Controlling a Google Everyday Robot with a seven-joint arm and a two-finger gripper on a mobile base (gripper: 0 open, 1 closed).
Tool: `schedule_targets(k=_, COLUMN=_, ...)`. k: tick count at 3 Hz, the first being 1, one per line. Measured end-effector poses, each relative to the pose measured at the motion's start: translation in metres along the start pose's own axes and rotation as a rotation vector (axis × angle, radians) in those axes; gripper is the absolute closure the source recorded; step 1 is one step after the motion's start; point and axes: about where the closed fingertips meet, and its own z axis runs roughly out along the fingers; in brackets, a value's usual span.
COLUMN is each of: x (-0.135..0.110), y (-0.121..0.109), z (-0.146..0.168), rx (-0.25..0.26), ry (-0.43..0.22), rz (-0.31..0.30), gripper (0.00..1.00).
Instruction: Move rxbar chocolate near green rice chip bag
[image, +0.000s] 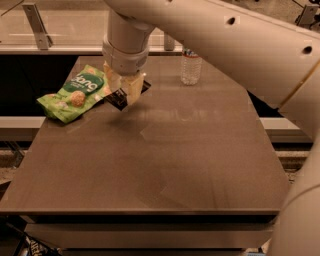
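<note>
Next, I release the rxbar chocolate on the brown table (122, 106) close beside the green rice chip bag, facing the bottle. The rxbar chocolate is now held low over the table.
The green rice chip bag (74, 93) lies at the left edge of the table, a light-green pouch with a dark oval logo. The rxbar chocolate (120, 99), a small black wrapper, is held between the pale fingers of my gripper (123, 91), just right of the bag and low over the table. The gripper is shut on the bar. My white arm reaches in from the upper right and hides part of the bar.
A clear water bottle (191, 66) stands at the back of the brown table (165, 165), right of the gripper. A glass railing and metal post (36, 22) run behind the table. The table's left edge is next to the bag.
</note>
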Motion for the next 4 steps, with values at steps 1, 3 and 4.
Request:
schedule_targets(k=1, x=0.003, y=-0.003, z=0.021, rx=-0.023, ry=-0.021, rz=0.014, gripper=1.0)
schedule_targets(k=3, x=-0.002, y=-0.003, z=0.048, rx=-0.043, ry=-0.057, rz=0.023, gripper=0.93)
schedule_targets(k=4, x=-0.002, y=-0.003, z=0.05, rx=-0.044, ry=-0.058, rz=0.022, gripper=0.76)
